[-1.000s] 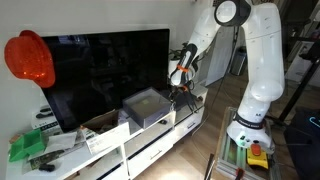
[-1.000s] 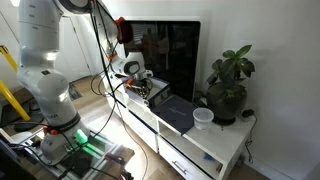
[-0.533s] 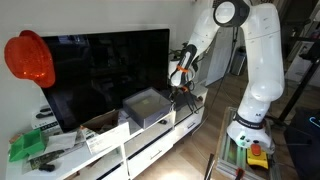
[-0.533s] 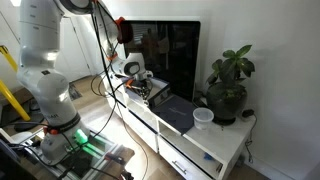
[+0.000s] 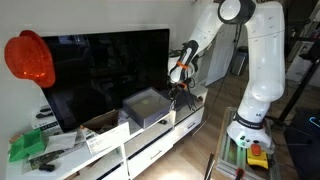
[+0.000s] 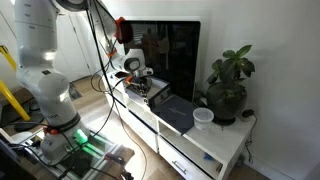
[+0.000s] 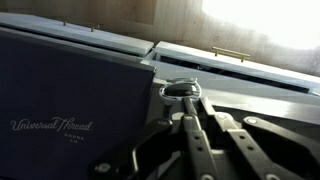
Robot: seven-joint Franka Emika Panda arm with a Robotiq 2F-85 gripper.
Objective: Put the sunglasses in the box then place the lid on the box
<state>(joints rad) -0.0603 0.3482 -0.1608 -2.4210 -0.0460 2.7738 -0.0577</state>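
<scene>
Next, I let go of the dark sunglasses inside the open grey box point(image 5: 152, 107), near the front side of the box.
My gripper point(image 5: 181, 90) hangs just past the right side of the grey box point(image 5: 150, 116) on the white TV stand. In the wrist view the gripper point(image 7: 186, 100) has its fingers drawn together on a thin piece of the sunglasses point(image 7: 181, 88), whose silvery rim and dark lens show at the tips. The dark lid point(image 7: 70, 90) with script lettering fills the left of that view and seems to lie beside the box. In an exterior view the gripper point(image 6: 146, 89) sits at the near end of the dark lid point(image 6: 178, 113).
A big black TV point(image 5: 100, 70) stands right behind the box. A potted plant point(image 6: 228, 85) and a white cup point(image 6: 203, 117) are beyond the box. A brown cardboard box point(image 5: 100, 126), green items point(image 5: 28, 146) and a red hat point(image 5: 29, 58) are at the far end. Cables hang by the arm.
Almost nothing: the arm's upper joint has shifted very slightly, and the gripper stays beside the box, still shut.
</scene>
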